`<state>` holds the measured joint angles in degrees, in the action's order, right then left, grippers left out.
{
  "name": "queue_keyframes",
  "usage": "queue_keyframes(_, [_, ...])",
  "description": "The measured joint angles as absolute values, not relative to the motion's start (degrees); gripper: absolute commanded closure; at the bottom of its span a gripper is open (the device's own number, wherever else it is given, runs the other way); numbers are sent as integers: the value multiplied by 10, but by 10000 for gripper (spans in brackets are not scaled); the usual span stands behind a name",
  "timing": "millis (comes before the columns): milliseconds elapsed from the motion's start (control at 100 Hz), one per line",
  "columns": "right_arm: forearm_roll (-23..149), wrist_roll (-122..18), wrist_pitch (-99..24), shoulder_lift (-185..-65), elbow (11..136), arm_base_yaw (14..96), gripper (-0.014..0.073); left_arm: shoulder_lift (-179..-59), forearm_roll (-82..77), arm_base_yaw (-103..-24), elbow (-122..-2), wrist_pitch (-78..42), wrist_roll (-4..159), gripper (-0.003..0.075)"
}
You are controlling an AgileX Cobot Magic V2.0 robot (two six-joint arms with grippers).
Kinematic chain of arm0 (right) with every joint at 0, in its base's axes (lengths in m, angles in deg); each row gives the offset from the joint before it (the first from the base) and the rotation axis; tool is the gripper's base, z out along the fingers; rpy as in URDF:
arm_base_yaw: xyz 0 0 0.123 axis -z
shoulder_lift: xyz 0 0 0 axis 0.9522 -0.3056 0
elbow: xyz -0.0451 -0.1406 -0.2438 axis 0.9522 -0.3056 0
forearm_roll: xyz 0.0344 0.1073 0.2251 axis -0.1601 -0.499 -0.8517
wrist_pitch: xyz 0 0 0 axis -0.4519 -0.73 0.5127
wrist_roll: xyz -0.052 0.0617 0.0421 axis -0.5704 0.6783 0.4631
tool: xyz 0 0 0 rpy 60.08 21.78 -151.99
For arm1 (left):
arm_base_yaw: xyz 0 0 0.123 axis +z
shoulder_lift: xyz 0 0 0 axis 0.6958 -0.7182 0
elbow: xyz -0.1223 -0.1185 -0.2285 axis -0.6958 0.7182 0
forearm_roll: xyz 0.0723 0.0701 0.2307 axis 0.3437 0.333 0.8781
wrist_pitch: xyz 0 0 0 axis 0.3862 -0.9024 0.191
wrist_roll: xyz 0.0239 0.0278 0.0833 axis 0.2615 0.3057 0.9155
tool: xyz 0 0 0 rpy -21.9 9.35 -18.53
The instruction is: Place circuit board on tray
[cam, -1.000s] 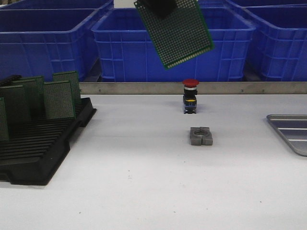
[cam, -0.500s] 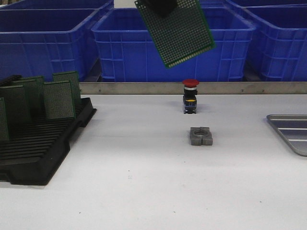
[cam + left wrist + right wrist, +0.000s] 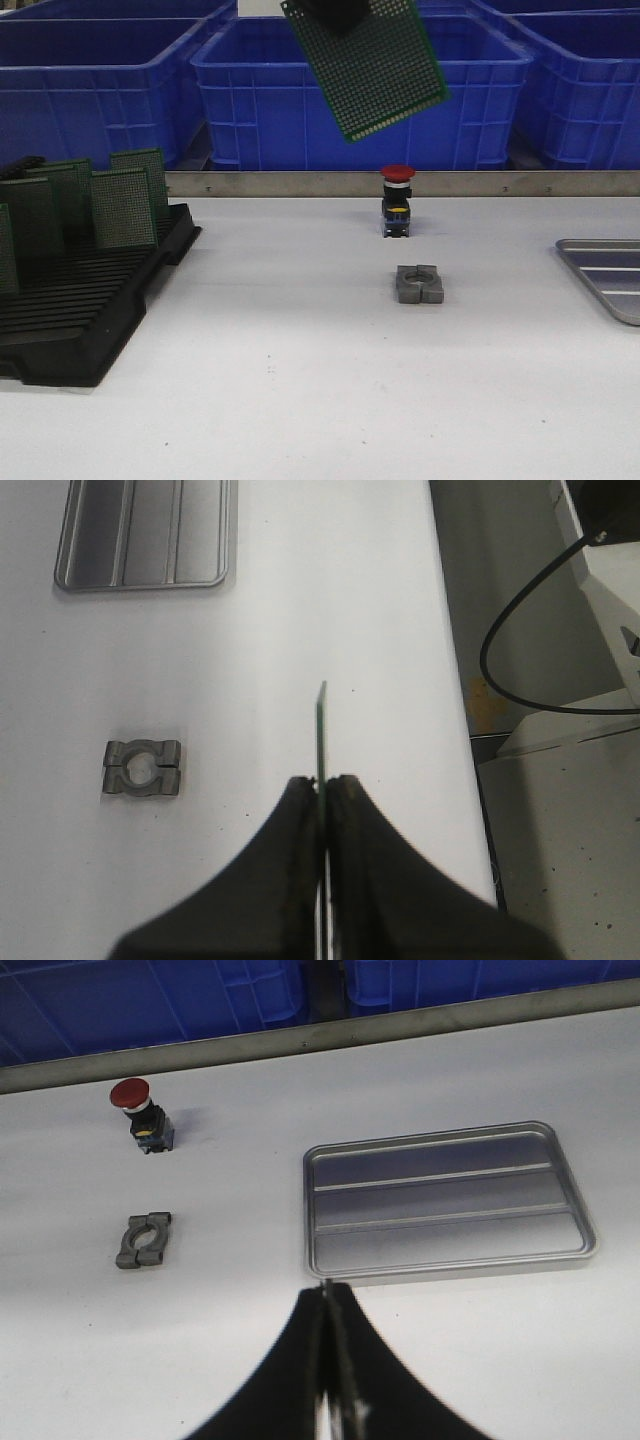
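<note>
My right gripper closes next on the lower tray-side edge point(image 3: 412, 77) of the green circuit board, below where my left gripper holds the board.
A green perforated circuit board point(image 3: 375, 75) hangs tilted high above the table's far middle, clamped at its top by my left gripper point(image 3: 335, 12). In the left wrist view the board point(image 3: 321, 730) shows edge-on, with my left gripper point(image 3: 322, 780) shut on it. The silver-grey ribbed tray point(image 3: 610, 275) lies empty at the table's right edge; the left wrist view shows this tray point(image 3: 140, 583) far from the board. My right gripper point(image 3: 327, 1285) is shut with nothing in it, held well away from the tray.
A black slotted rack point(image 3: 80, 300) at the left holds several upright green boards point(image 3: 122, 205). A red-capped push button point(image 3: 397, 200) and a grey metal clamp block point(image 3: 419, 284) sit mid-table. Blue bins point(image 3: 250, 110) stand behind a metal rail point(image 3: 300, 183).
</note>
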<state>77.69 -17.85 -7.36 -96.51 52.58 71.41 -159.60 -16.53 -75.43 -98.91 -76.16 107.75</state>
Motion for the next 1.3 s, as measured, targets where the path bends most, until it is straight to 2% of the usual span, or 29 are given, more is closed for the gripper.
queue_keyframes(110, [773,-179,-69,-966,526,714,303,-1596,-165,-754,-989,-762,1078,738])
queue_keyframes(200, [772,-179,-67,-966,526,714,196,-1596,-165,-754,-989,-762,1078,738])
queue_keyframes(260, [768,-179,-67,-966,526,714,166,-1596,-165,-754,-989,-762,1078,738])
queue_keyframes(460, [727,-194,-87,-971,532,714,158,-1596,-165,-754,-989,-762,1078,738])
queue_keyframes(600, [655,-284,-83,-1008,563,714,158,-1596,-165,-754,-989,-762,1078,738])
queue_keyframes(1070, [281,-870,48,-1233,661,714,158,-1596,-165,-754,-989,-762,1078,738])
queue_keyframes(1300, [207,-1050,91,-1325,668,713,158,-1596,-165,-754,-989,-762,1078,738])
